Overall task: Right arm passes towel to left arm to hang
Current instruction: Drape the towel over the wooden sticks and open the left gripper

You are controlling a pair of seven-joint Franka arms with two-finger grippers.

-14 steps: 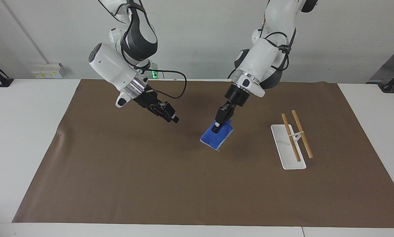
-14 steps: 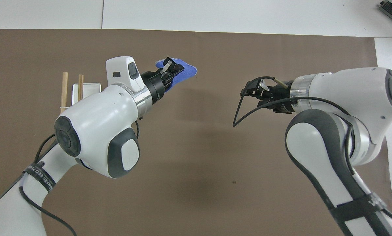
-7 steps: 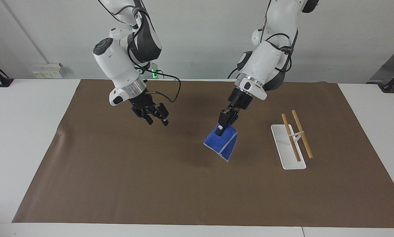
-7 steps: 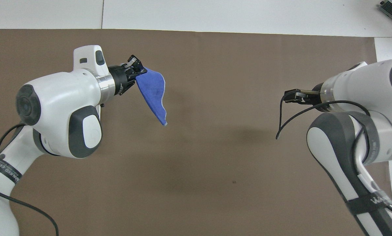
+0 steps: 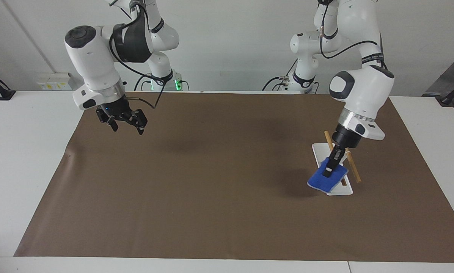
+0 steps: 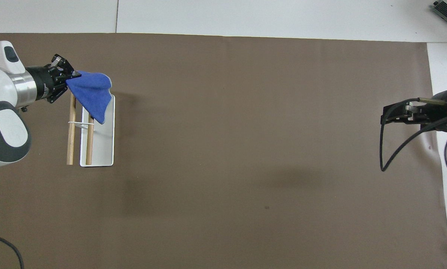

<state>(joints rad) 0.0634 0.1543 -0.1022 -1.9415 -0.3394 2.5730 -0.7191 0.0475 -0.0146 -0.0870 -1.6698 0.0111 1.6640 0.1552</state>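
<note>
My left gripper is holding the bright-blue towel, which hangs over the rack's end now. It will let the towel go across both wooden rods [image 6: 89,106] near the far end of the rack.
The bright-blue towel [image 5: 327,181] hangs bunched from my left gripper [image 5: 328,171], which is shut on its upper edge. It hangs over the end of the rack farthest from the robots and hides the rod tips there only in the overhead view. I cannot tell whether it touches the rods. The rack is a white base [image 5: 319,151] with two wooden rods [image 5: 354,171], toward the left arm's end of the table. In the overhead view the towel [image 6: 92,95] drapes from the left gripper [image 6: 71,76] over the rods [image 6: 71,142] and base [image 6: 104,149]. My right gripper [image 5: 127,128] is open and empty, raised over the mat's edge at the right arm's end; it also shows in the overhead view [image 6: 387,114].
A brown mat [image 5: 211,197] covers most of the white table [image 5: 25,151]. A black cable [image 6: 385,149] loops down from the right wrist.
The left gripper carried the towel from over the mat's middle to over the rack. The right gripper pulled away to the right arm's end of the table.
</note>
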